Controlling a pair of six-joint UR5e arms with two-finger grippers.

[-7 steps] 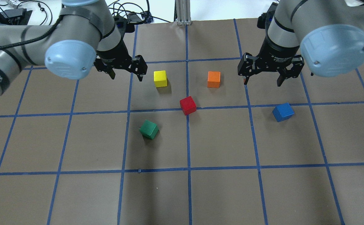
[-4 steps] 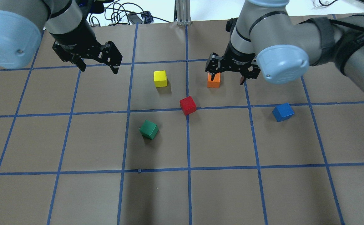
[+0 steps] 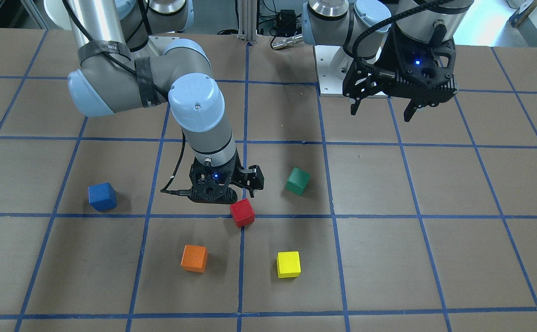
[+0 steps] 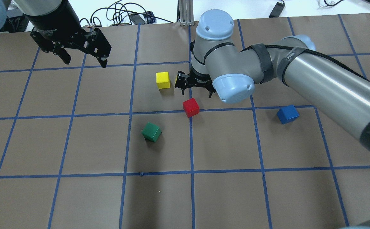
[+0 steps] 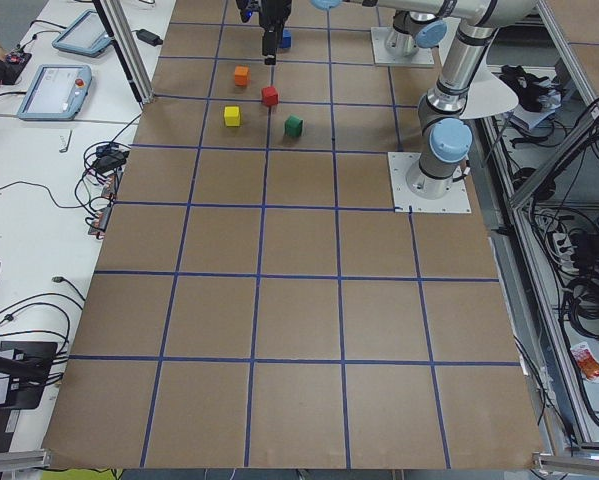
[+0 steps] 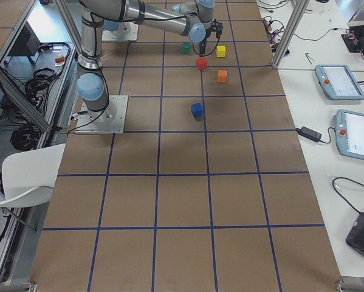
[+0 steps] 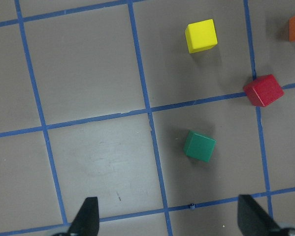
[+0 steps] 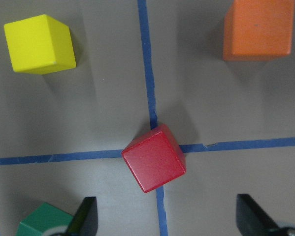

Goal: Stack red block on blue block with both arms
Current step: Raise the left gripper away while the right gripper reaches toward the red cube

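Next, I close my right gripper on the red block, gripping it by its side [image 3: 251, 207] [image 8: 134, 172] facing the green cube and by the side opposite.
The red block [image 4: 191, 107] lies on a blue tape crossing near the table's middle; it also shows in the right wrist view [image 8: 154, 164] and the front view [image 3: 242, 212]. The blue block [image 4: 287, 114] lies apart on the right, also seen in the front view [image 3: 102, 196]. My right gripper [image 4: 196, 94] hangs open just behind and above the red block, touching nothing. My left gripper [image 4: 85, 62] is open and empty, raised over the far left of the table, well away from both blocks; the front view shows it too [image 3: 380, 114].
A yellow cube [image 4: 162, 79] sits just left of my right gripper. An orange cube [image 3: 194, 258] sits on its other side, hidden under the right arm in the overhead view. A green cube [image 4: 151, 131] lies nearer, left of the red block.
The right arm swung left from near the blue block, past the orange cube, to just over the red block. The left gripper drew back to the far left. Both stayed open.
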